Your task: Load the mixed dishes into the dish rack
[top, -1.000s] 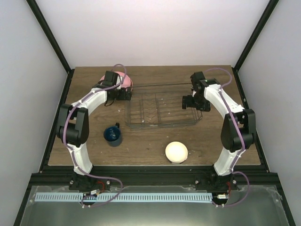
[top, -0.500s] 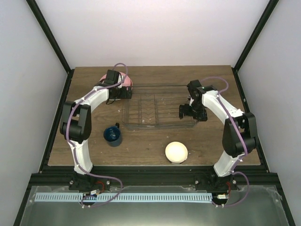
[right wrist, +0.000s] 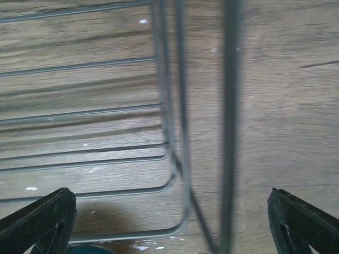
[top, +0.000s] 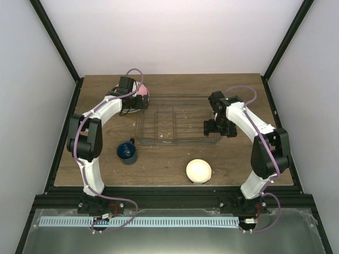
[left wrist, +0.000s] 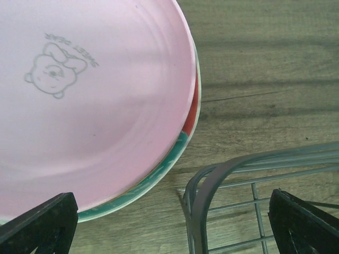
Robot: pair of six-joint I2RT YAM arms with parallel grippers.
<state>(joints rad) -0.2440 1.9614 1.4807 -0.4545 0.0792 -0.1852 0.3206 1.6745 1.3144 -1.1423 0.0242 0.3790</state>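
Next, the robot's left gripper will move to the dark blue mug and close on the mug's side (top: 119, 153) facing away from the dish rack.
The wire dish rack (top: 175, 120) lies mid-table and holds nothing. A pink plate (top: 139, 89) tops a stack at its far left corner. In the left wrist view the pink plate (left wrist: 90, 95) covers a teal-and-red plate (left wrist: 159, 179); a thin pale green rim (left wrist: 197, 108) shows at the stack's edge. My left gripper (top: 140, 101) is open and empty, with its jaws either side of the rack's corner (left wrist: 212, 185). My right gripper (top: 213, 127) is open, and its jaws straddle the rack's right end rim (right wrist: 230, 132). The dark blue mug (top: 127, 152) and cream bowl (top: 198, 171) stand nearer.
Black frame posts run along the table's left and right edges. The mug stands close to the left arm's lower link. The bowl sits near the table's front edge, between the two arm bases.
My right gripper has moved toward the near side along the rack's right end. The rack has shifted slightly left. My left gripper has edged toward the plate stack.
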